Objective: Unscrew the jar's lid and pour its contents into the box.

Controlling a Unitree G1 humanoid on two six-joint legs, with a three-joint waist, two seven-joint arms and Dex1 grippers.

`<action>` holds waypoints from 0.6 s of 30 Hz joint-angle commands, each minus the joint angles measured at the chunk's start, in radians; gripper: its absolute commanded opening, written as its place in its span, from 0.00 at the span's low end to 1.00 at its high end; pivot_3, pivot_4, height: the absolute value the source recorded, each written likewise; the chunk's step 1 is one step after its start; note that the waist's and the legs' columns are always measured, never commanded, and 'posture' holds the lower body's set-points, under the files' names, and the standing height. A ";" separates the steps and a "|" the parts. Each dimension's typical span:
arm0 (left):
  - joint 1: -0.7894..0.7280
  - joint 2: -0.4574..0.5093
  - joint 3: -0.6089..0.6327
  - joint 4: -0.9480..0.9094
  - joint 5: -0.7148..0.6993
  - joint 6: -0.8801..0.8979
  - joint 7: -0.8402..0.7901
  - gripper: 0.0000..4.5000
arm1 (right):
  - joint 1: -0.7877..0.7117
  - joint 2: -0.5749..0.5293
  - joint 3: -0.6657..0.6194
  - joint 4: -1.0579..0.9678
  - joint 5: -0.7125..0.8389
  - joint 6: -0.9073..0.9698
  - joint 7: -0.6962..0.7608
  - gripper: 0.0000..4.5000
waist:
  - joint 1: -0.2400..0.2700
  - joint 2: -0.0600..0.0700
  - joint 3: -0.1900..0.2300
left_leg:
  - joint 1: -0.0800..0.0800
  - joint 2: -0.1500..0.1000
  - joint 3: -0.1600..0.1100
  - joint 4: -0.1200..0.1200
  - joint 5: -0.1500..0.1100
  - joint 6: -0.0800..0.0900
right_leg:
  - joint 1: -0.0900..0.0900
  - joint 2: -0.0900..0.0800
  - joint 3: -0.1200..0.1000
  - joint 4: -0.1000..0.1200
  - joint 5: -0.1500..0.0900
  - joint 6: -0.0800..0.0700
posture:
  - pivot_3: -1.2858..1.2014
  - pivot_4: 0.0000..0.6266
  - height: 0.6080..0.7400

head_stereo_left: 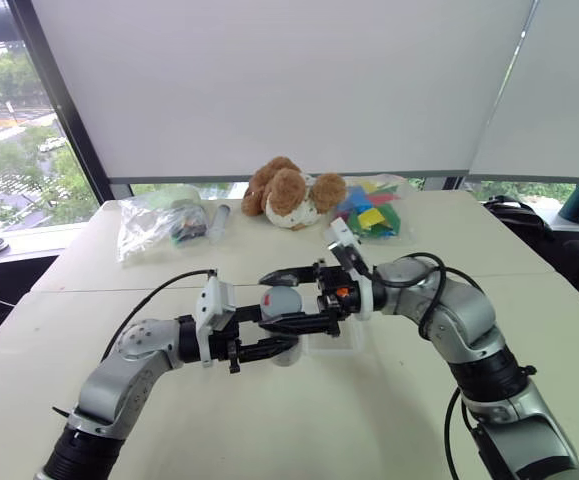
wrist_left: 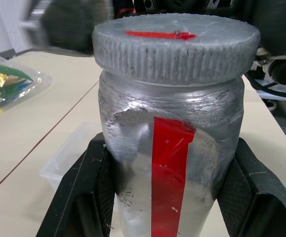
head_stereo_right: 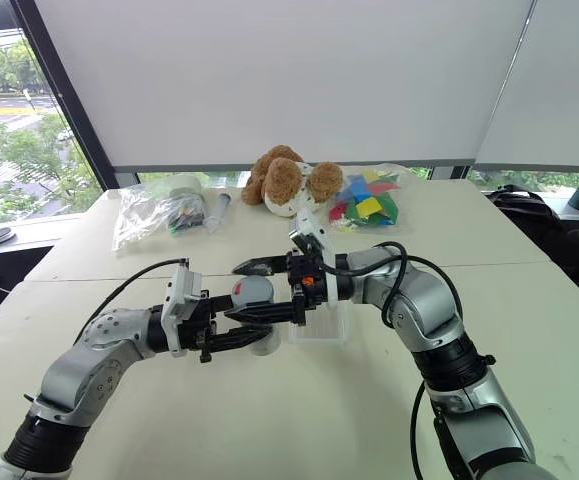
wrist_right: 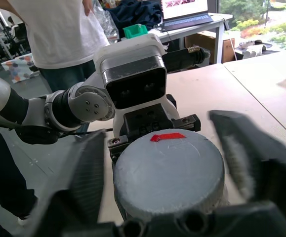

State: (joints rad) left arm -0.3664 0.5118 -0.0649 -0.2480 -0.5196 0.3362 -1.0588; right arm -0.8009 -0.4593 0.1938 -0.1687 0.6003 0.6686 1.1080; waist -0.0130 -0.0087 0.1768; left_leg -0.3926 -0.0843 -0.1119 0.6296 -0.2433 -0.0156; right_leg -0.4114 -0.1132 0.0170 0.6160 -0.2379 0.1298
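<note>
The robot's right gripper needs to release the lid on the bare table (head_stereo_left: 476,342) under its own arm, well clear of the box.
My left gripper (head_stereo_left: 279,337) is shut on the jar (wrist_left: 172,163), a silver-grey cylinder with a red strip, and holds it upright above the table. The ribbed lid (wrist_right: 168,173), marked with a red patch, sits on the jar's top. From the other side my right gripper (head_stereo_left: 274,298) straddles the lid. Its fingers (wrist_right: 86,173) are blurred and stand apart, with a narrow gap still showing beside the lid. The box (head_stereo_left: 344,340), a shallow clear tray, lies on the table just to the right of the jar. The jar's wall hides the contents.
At the table's far side lie a brown plush dog (head_stereo_left: 289,192), a bag of coloured pieces (head_stereo_left: 369,215), a clear bag (head_stereo_left: 159,228) and a small tube (head_stereo_left: 219,220). A person in a white shirt (wrist_right: 59,29) stands beyond the table, near a desk with a laptop (wrist_right: 182,10).
</note>
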 commanded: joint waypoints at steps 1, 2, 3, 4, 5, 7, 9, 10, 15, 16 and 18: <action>-0.004 0.005 0.010 -0.040 -0.012 -0.007 0.005 0.46 | -0.008 0.013 -0.025 -0.013 0.021 -0.027 0.018 0.53 | 0.000 0.000 0.000 | 0.000 0.000 0.000 0.000 0.000 0.000 | 0.000 0.000 0.000 0.000 0.000 0.000 | 0.52 0.24 1.00; -0.003 0.008 0.013 -0.042 -0.014 -0.006 0.004 0.46 | -0.008 0.018 -0.041 -0.017 0.042 -0.024 0.025 0.53 | 0.000 0.000 0.000 | 0.000 0.000 0.000 0.000 0.000 0.000 | 0.000 0.000 0.000 0.000 0.000 0.000 | 0.52 0.24 1.00; -0.001 0.011 0.016 -0.045 -0.017 -0.003 0.003 0.46 | -0.007 0.026 -0.062 -0.021 0.070 -0.019 0.029 0.53 | 0.001 0.000 0.000 | 0.000 0.000 0.000 0.000 0.000 0.000 | 0.000 0.000 0.000 0.000 0.000 0.000 | 0.52 0.24 1.00; 0.003 0.013 0.020 -0.050 -0.021 0.001 0.005 0.46 | -0.002 0.036 -0.085 -0.028 0.102 -0.005 0.025 0.53 | 0.001 0.000 0.000 | 0.000 0.000 0.000 0.000 0.000 0.000 | 0.000 0.000 0.000 0.000 0.000 0.000 | 0.52 0.24 1.00; 0.008 0.016 0.022 -0.055 -0.026 0.004 0.003 0.46 | 0.004 0.047 -0.118 -0.036 0.152 0.020 0.017 0.53 | 0.001 0.000 0.000 | 0.000 0.000 0.000 0.000 0.000 0.000 | 0.000 0.000 0.000 0.000 0.000 0.000 | 0.52 0.24 1.00; 0.017 0.022 0.023 -0.061 -0.035 0.005 -0.003 0.46 | 0.017 0.060 -0.187 -0.055 0.253 0.075 -0.009 0.53 | 0.001 0.000 0.000 | 0.000 0.000 0.000 0.000 0.000 0.000 | 0.000 0.000 0.000 0.000 0.000 0.000 | 0.52 0.24 1.00; 0.011 0.029 0.028 -0.055 -0.041 0.001 -0.012 0.46 | 0.031 0.049 -0.248 -0.069 0.326 0.114 -0.037 0.53 | 0.001 0.001 0.001 | 0.000 0.000 -0.001 0.000 0.000 0.000 | 0.000 0.000 0.000 0.000 0.000 0.000 | 0.52 0.24 1.00; 0.003 0.031 0.033 -0.048 -0.043 -0.001 -0.013 0.46 | 0.043 0.036 -0.273 -0.075 0.342 0.118 -0.048 0.53 | 0.002 0.001 0.001 | 0.000 0.000 -0.001 0.000 0.000 0.000 | 0.000 0.000 0.000 0.000 0.000 0.000 | 0.52 0.24 1.00; -0.013 0.048 0.065 -0.022 -0.057 -0.009 -0.018 0.46 | 0.229 -0.079 -0.407 -0.070 0.243 -0.014 -0.060 0.53 | 0.013 0.001 0.000 | 0.000 -0.001 -0.001 0.000 0.000 0.000 | 0.002 0.000 -0.001 -0.001 0.000 0.000 | 0.52 0.24 1.00; -0.012 0.052 0.072 -0.020 -0.061 -0.007 -0.020 0.46 | 0.286 -0.104 -0.438 -0.046 0.193 -0.081 -0.058 0.53 | 0.016 0.001 0.000 | 0.000 -0.001 -0.001 0.000 0.000 0.000 | 0.002 -0.001 -0.001 -0.002 0.000 0.000 | 0.52 0.24 1.00; -0.011 0.057 0.082 -0.017 -0.068 -0.003 -0.024 0.46 | 0.392 -0.141 -0.495 0.024 0.099 -0.231 -0.042 0.53 | 0.020 0.001 0.001 | 0.000 -0.001 0.000 0.000 0.000 0.000 | 0.002 -0.001 0.000 -0.002 0.000 0.000 | 0.52 0.24 1.00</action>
State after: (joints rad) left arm -0.3662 0.5653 -0.0111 -0.2506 -0.5621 0.3402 -1.0749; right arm -0.4401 -0.5755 -0.2315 -0.1750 0.7673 0.5725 1.0486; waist 0.0065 -0.0077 0.1774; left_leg -0.3926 -0.0855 -0.1110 0.6299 -0.2434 -0.0154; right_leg -0.4096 -0.1142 0.0167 0.6142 -0.2383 0.1298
